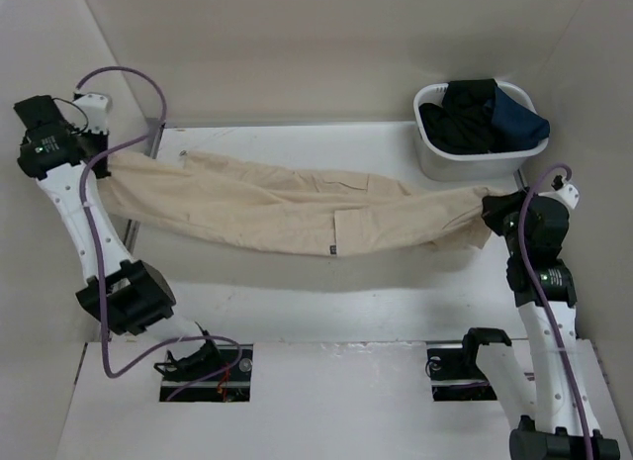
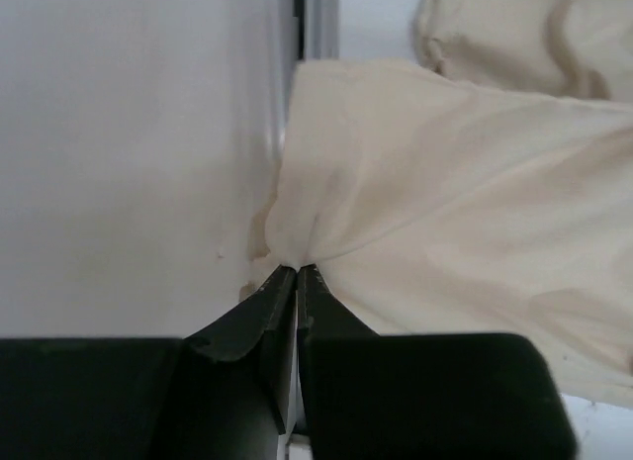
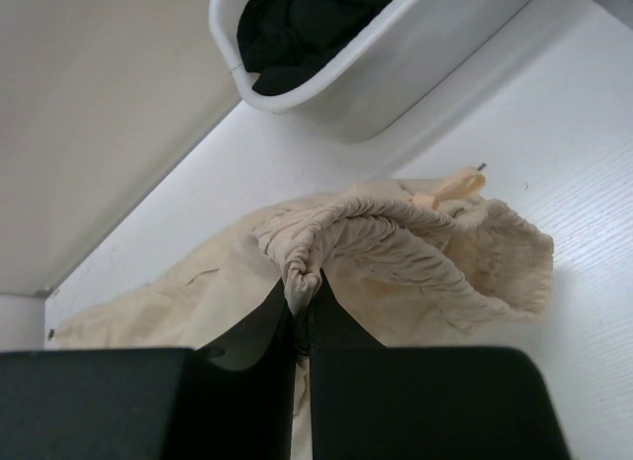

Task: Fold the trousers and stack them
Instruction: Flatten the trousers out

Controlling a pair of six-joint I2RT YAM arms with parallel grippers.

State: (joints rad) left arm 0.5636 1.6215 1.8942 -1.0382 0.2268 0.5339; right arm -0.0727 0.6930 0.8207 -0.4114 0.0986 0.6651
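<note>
The robot's right gripper needs to release the beige trousers' elastic waistband on the bare white table [image 1: 494, 297] toward the table's front edge.
The beige trousers [image 1: 297, 208] hang stretched across the table between my two grippers, sagging in the middle, with a side pocket and a small dark label near the lower edge. My left gripper [image 1: 99, 158] is shut on the cloth at the left end; in the left wrist view [image 2: 298, 272] the fabric [image 2: 445, 203] bunches at the closed tips. My right gripper [image 1: 492, 208] is shut on the gathered elastic waistband at the right end; it shows pinched in the right wrist view [image 3: 305, 287], with the ruched waist opening spreading beyond.
A white basket [image 1: 465, 161] with black and navy garments stands at the back right, close behind the right gripper; its wall also shows in the right wrist view [image 3: 396, 74]. Enclosure walls stand at the left, back and right. A metal rail [image 2: 318, 20] lies along the table's left edge.
</note>
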